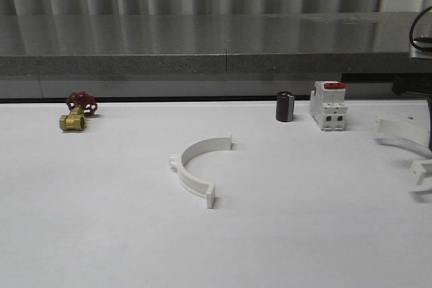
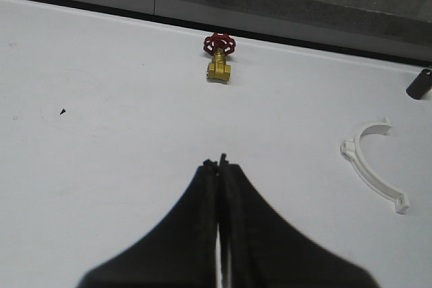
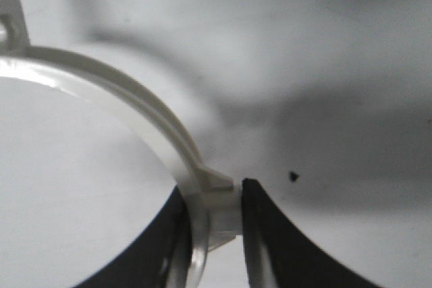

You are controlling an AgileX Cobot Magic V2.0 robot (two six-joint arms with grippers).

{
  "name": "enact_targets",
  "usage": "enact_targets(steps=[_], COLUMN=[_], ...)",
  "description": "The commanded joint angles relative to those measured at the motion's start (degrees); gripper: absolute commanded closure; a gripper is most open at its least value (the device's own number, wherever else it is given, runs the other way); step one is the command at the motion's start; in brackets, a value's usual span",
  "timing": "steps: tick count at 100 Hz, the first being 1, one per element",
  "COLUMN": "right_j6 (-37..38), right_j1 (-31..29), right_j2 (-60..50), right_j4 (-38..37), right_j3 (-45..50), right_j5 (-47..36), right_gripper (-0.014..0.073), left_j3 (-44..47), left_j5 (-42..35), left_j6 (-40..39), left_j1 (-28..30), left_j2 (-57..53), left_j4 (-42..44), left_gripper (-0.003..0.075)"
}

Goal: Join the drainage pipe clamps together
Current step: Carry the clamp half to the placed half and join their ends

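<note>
Next, my right gripper sets the held clamp half down against the open side of the middle clamp (image 1: 268,175), closing the ring.
One white drainage pipe clamp (image 1: 194,168) lies flat near the middle of the white table, its open side facing right; the left wrist view shows this clamp (image 2: 369,168) too. A second clamp half (image 1: 399,131) sits at the table's right edge, partly cut off by the frame. My right gripper (image 3: 214,202) is shut on that clamp (image 3: 121,92), pinching its band and side lug between the black fingers. My left gripper (image 2: 221,164) is shut with nothing in it, hanging over bare table well left of the middle clamp.
A brass valve with a red handwheel (image 1: 78,112) stands at the back left. A dark small cylinder (image 1: 285,106) and a white breaker with a red switch (image 1: 328,105) stand at the back right. Beyond the table's far edge runs a grey ledge (image 1: 202,45).
</note>
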Motion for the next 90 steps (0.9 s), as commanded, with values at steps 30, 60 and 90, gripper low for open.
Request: enact_targets(steps=[30,60,90], right_j6=[15.1,23.5,27.3], right_j1=[15.3,22.9,26.7], right_j2=[-4.4,-4.0,-0.5], right_j4=[0.7,1.0,0.7], right_j3=[-7.7,-7.8,-7.8], right_j5=[6.3,4.9,1.3], right_gripper=[0.0496,0.0496,0.0496], left_j3=[-1.4,-1.4,-1.4], left_j5=[-4.6,-4.6,-4.6], left_j6=[0.2,0.2,0.2], left_j1=[0.1,0.1,0.1], left_j2=[0.5,0.5,0.5], left_j4=[0.1,0.1,0.1], left_gripper=[0.074,0.074,0.074])
